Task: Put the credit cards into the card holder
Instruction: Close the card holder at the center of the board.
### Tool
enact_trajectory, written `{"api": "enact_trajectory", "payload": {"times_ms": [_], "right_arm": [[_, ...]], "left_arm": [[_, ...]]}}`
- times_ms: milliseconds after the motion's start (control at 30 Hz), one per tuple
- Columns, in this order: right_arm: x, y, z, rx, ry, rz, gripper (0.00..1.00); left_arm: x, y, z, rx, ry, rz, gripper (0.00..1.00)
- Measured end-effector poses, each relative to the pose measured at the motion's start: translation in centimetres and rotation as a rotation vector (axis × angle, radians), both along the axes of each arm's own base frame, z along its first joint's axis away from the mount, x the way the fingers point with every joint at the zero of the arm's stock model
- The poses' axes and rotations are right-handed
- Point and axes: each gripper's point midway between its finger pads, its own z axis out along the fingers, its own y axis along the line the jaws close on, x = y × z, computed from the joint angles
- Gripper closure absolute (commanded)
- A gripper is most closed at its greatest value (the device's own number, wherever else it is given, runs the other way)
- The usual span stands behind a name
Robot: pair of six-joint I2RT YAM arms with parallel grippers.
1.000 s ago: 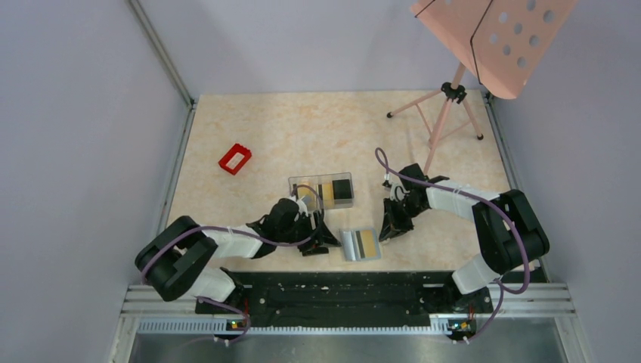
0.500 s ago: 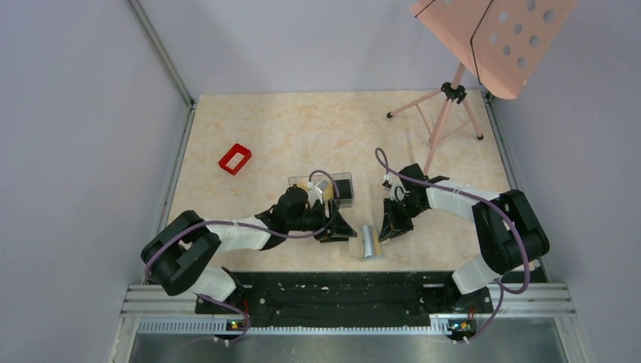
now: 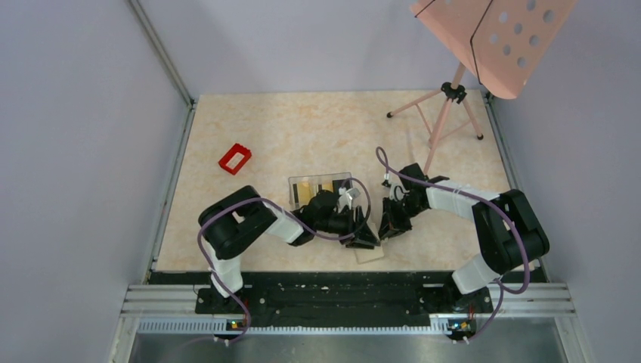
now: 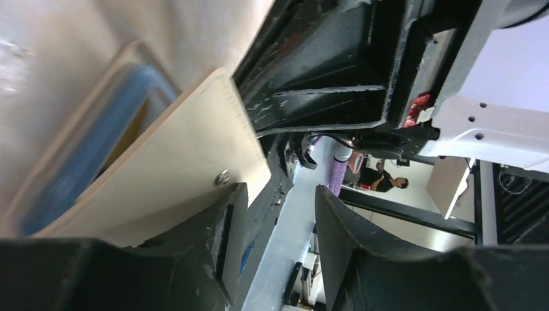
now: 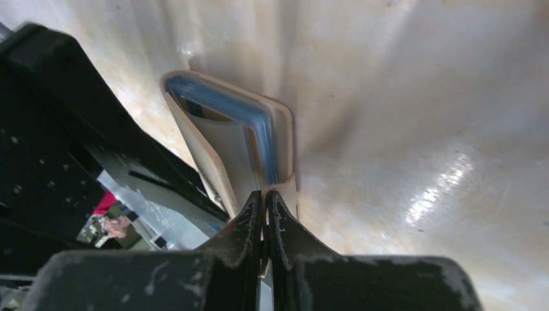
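The card holder's flap leans open over the light blue lining, so next my left gripper should finish closing, press the flap (image 5: 228, 195) down with its fingertips and keep the card holder shut.
The tan card holder (image 3: 370, 253) lies near the table's front edge, folded almost shut. In the left wrist view its flap (image 4: 175, 162) with the snap button leans over the light blue lining, and a yellow-gold edge shows inside. My left gripper (image 3: 365, 236) is open. One of its fingers (image 4: 213, 227) rests against the outside of the flap, and nothing is between the jaws. My right gripper (image 5: 265, 194) is shut on the near edge of the card holder (image 5: 220, 129). More credit cards (image 3: 306, 189), yellow-gold and black, lie in the clear box (image 3: 296, 180) behind my left wrist.
A small red frame (image 3: 235, 158) lies at the left of the table. A pink music stand on a tripod (image 3: 446, 113) rises at the back right. The black base rail (image 3: 325, 291) runs just in front of the card holder. Grey walls enclose both sides.
The card holder lay open, then was half folded with its left flap raised, and is now folded nearly shut. My left arm swept right over it while its jaws narrowed. The right gripper stayed put.
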Motion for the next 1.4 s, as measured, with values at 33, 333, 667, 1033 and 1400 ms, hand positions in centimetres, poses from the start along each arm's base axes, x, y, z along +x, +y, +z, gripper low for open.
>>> {"api": "enact_trajectory", "payload": {"times_ms": [33, 333, 667, 1033, 1400], "right_arm": [[0.0, 0.2, 0.1, 0.010, 0.005, -0.003, 1.00], [-1.4, 1.5, 0.8, 0.121, 0.074, -0.059, 1.00], [-1.8, 2.3, 2.7, 0.200, 0.083, -0.096, 0.75], [0.2, 2.4, 4.2, 0.187, -0.023, -0.064, 0.79], [1.4, 3.7, 3.1, 0.253, -0.031, -0.034, 1.00]], "left_arm": [[-0.1, -0.3, 0.2, -0.009, 0.001, -0.006, 0.53], [-0.5, 0.9, -0.5, 0.114, -0.012, -0.008, 0.71], [-0.1, 3.8, -1.2, 0.356, -0.096, -0.005, 0.96], [-0.8, 4.4, -3.2, 0.502, -0.107, -0.096, 1.00], [-1.2, 3.6, -3.0, 0.480, -0.113, -0.097, 0.83]]}}
